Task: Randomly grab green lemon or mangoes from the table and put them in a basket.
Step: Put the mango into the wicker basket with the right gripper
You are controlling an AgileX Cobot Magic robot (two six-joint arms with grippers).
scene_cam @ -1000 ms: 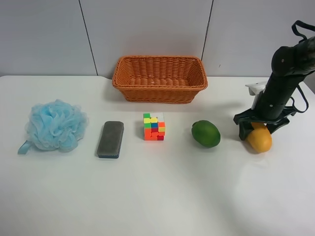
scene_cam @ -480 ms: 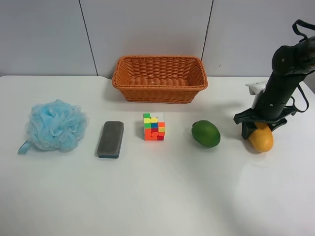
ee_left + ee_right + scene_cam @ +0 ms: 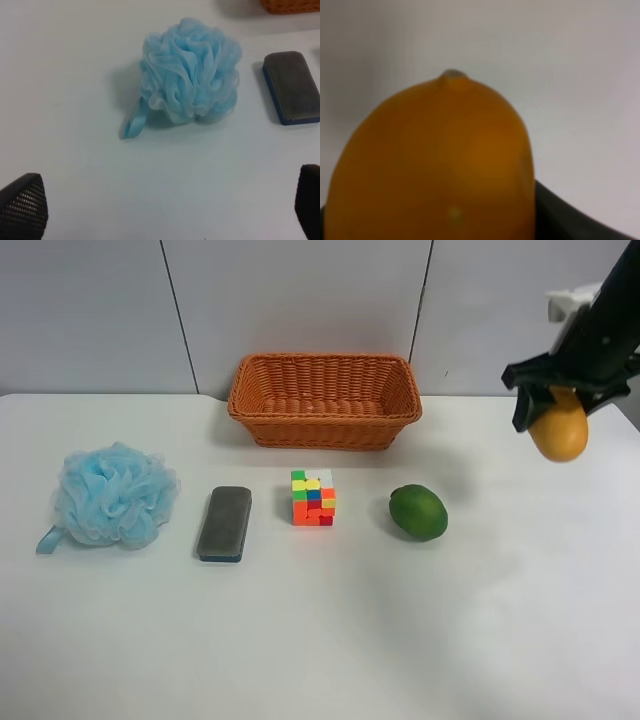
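Observation:
Next, I let go of the mango with my right gripper in the half of the woven orange basket nearer the green lemon (image 3: 353, 397). The mango now hangs well above the table.
The yellow-orange mango (image 3: 559, 430) hangs in my right gripper (image 3: 560, 398), which is shut on it, well above the white table (image 3: 320, 640) at the exterior high view's right. The mango fills much of the right wrist view (image 3: 435, 165). The dark green lemon (image 3: 418, 511) lies on the table, left of and below the mango. The woven orange basket (image 3: 325, 430) stands at the back middle with nothing in it. My left gripper (image 3: 165, 202) is open, its fingertips (image 3: 22, 202) wide apart above the table near the blue puff. The left arm is out of the exterior high view.
A blue bath puff (image 3: 110, 495) lies at the left, also in the left wrist view (image 3: 192, 97). A grey eraser block (image 3: 224, 523) lies beside it (image 3: 291, 86). A coloured puzzle cube (image 3: 313, 497) stands in front of the basket, between block and lemon.
My right gripper has lifted the mango off the table, straight up and slightly right. Everything else has stayed in place.

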